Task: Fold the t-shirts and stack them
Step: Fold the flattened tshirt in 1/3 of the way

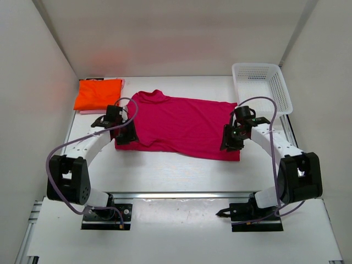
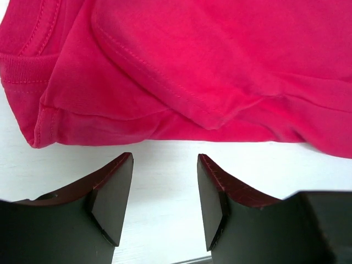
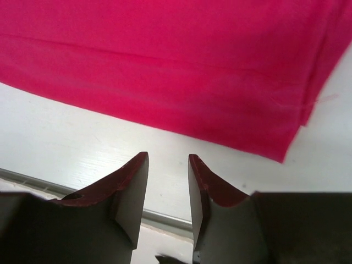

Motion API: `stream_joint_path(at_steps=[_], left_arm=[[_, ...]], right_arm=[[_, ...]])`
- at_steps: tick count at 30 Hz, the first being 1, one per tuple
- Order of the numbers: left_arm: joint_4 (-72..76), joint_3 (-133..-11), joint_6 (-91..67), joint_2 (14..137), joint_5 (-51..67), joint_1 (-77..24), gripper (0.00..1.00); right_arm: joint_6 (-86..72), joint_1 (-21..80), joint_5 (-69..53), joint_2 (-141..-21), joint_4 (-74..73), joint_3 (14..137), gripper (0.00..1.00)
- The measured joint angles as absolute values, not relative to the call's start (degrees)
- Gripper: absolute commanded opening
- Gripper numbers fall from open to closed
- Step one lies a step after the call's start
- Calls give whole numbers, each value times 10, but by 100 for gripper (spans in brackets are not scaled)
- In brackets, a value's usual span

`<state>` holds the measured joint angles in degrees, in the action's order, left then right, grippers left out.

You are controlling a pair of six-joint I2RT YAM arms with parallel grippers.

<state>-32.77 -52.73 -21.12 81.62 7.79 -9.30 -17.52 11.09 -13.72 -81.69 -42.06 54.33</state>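
The near edge of the magenta t-shirt runs at a slant away from the metal rail, so my left gripper needs to pinch it beside the sleeve [image 2: 96, 137] and draw the t-shirt closer before folding.
The magenta t-shirt [image 1: 179, 124] lies spread flat across the middle of the table, folded lengthwise. The orange t-shirt [image 1: 98, 93] lies folded at the back left on top of the pink t-shirt [image 1: 82, 111], of which only an edge shows. My left gripper [image 1: 125, 136] is open and empty over the magenta shirt's near left corner; the sleeve and hem [image 2: 165, 82] show just beyond its fingertips [image 2: 118, 181]. My right gripper [image 1: 230, 141] is open and empty at the shirt's near right corner [image 3: 286, 148].
A white plastic mesh basket [image 1: 261, 85] stands at the back right. White walls enclose the table on the left, the back and the right. A metal rail [image 1: 181, 194] runs along the table's near edge.
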Motion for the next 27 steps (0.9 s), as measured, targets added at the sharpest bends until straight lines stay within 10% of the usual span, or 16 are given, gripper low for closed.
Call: stream_joint_path(at_steps=[12, 21, 27], left_arm=[[-333, -521, -209, 891, -15, -131, 66], [-358, -536, -206, 929, -71, -133, 0], [-372, -538, -202, 930, -98, -133, 0]], right_arm=[[-195, 133, -140, -897, -334, 537, 33], [-190, 122, -119, -940, -298, 540, 34], [-186, 123, -111, -954, -286, 545, 34]])
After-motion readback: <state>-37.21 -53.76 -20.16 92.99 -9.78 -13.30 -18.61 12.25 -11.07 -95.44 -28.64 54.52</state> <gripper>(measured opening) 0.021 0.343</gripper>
